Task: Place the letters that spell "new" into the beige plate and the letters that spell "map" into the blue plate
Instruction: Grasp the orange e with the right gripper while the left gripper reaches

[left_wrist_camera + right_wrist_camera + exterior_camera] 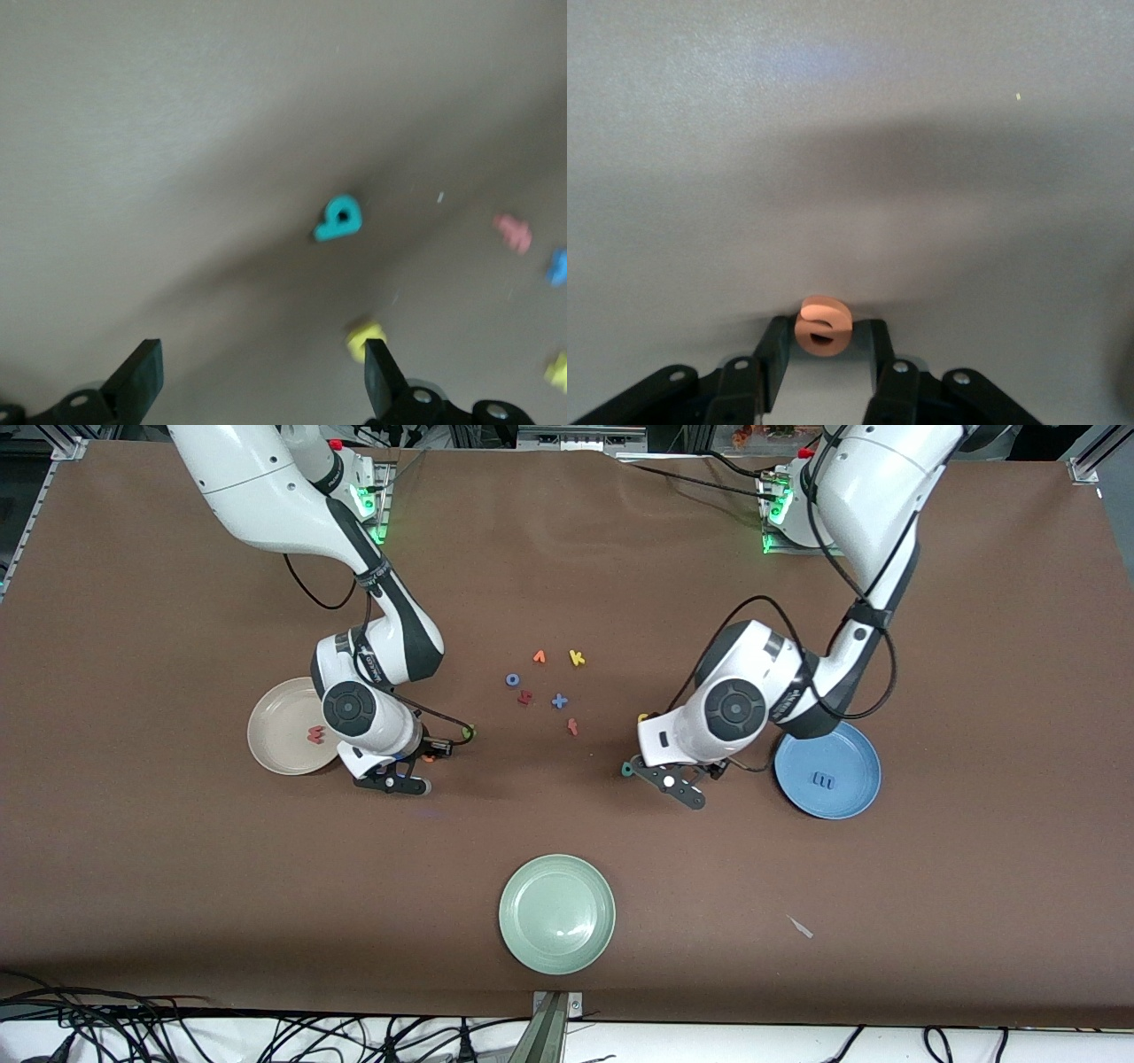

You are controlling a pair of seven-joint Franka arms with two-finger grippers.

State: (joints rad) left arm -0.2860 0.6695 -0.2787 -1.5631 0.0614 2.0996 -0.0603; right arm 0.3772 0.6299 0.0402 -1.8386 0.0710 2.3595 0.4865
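The robot's left gripper will close on the ends of the teal p's straight side (pixel 627 770) (pixel 337 230), since the blue plate still needs that letter to spell "map".
The beige plate (pixel 270 731) holds the pinkish-red w (pixel 314 734). Beside it my right gripper (pixel 423 766) (pixel 826 341) is low at the table, shut on the orange e (pixel 429 758) (pixel 822 326). The green n (pixel 467 732) lies just past it toward the middle. The blue plate (pixel 850 757) holds the dark blue m (pixel 824 781). My left gripper (pixel 682 777) (pixel 261 381) hangs open next to that plate, with nothing between its fingers. The teal p (pixel 627 769) (pixel 338 219) lies ahead of it, the yellow a (pixel 643 717) (pixel 365 338) by one fingertip.
Loose letters lie mid-table between the arms: an orange v-shape (pixel 539 657), a yellow k (pixel 577 658), a blue o (pixel 512 679), a dark red one (pixel 524 698), a blue one (pixel 559 701), a red one (pixel 572 726). A pale green plate (pixel 556 948) sits nearest the front camera.
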